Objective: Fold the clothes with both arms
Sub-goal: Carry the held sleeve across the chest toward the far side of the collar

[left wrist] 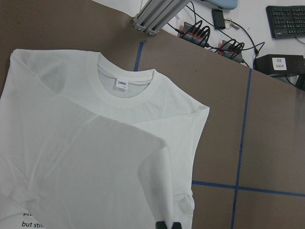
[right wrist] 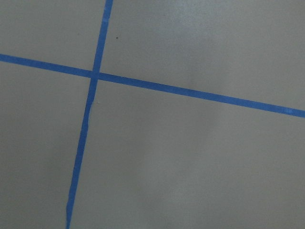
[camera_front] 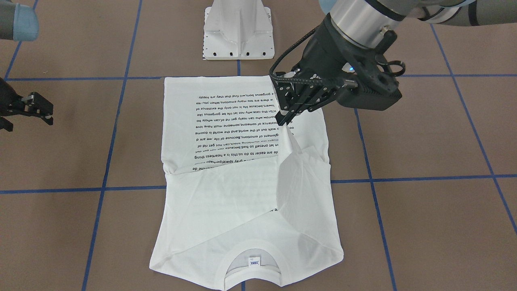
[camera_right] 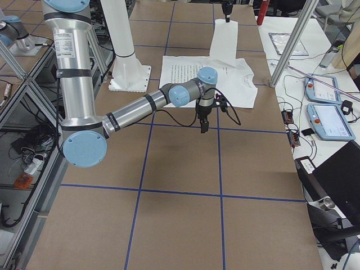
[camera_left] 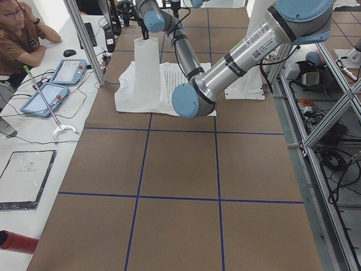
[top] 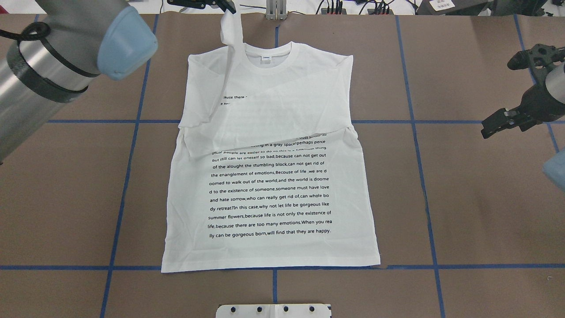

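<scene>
My left gripper has the sleeve. It will let go of it on the blank margin (camera_front: 187, 161) beside the black text, toward my right gripper.
The white shirt (top: 269, 185) lies flat on the brown table, black text facing up and collar (top: 270, 57) at the far edge. One sleeve is folded across the chest. My left gripper (camera_front: 289, 120) is shut on the other sleeve (top: 229, 31) and holds it high over the shirt, so the cloth hangs in a strip (camera_left: 145, 62). In the left wrist view its fingertips (left wrist: 167, 225) are together at the bottom edge, below the collar and neck label (left wrist: 122, 85). My right gripper (top: 496, 123) hovers off to the shirt's side (camera_front: 38, 108), open and holding nothing.
The white pedestal (camera_front: 238, 36) stands at the shirt's hem. Blue tape lines (right wrist: 95, 76) cross the table. A person (camera_left: 20, 34) sits at a side desk with tablets (camera_left: 56, 79). Aluminium posts (camera_right: 292, 39) and cables border the far edge.
</scene>
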Action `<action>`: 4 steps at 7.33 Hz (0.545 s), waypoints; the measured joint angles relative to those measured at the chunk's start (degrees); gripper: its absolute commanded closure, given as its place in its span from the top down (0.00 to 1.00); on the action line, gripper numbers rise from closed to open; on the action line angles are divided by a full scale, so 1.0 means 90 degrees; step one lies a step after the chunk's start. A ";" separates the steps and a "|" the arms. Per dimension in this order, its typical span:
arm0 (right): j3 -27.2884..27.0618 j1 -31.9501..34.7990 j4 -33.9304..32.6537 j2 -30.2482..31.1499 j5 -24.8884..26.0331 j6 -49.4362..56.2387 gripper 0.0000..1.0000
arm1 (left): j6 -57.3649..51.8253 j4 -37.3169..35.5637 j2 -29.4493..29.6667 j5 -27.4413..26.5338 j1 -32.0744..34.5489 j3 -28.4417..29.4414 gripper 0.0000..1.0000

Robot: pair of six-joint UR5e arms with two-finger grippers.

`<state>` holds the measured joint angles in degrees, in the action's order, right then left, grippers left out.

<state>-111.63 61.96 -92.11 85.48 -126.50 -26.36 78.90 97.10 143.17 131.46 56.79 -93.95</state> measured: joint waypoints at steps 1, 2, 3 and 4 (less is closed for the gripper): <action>0.0019 0.0000 0.0000 0.0003 0.0002 0.0001 1.00 | 0.0444 0.0604 0.0032 -0.0225 -0.0194 0.0319 0.00; 0.0037 0.0000 0.0000 0.0014 0.0003 0.0008 1.00 | 0.0829 0.1149 0.0105 -0.0383 -0.0374 0.0653 0.00; 0.0053 0.0000 0.0000 0.0030 0.0003 0.0015 1.00 | 0.1044 0.1412 0.0193 -0.0550 -0.0575 0.0878 0.00; 0.0075 0.0000 0.0000 0.0038 0.0003 0.0022 1.00 | 0.1185 0.1591 0.0254 -0.0778 -0.0786 0.1017 0.00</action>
<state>-110.96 61.96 -92.11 85.82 -126.47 -26.16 89.56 111.42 145.46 124.46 49.72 -84.79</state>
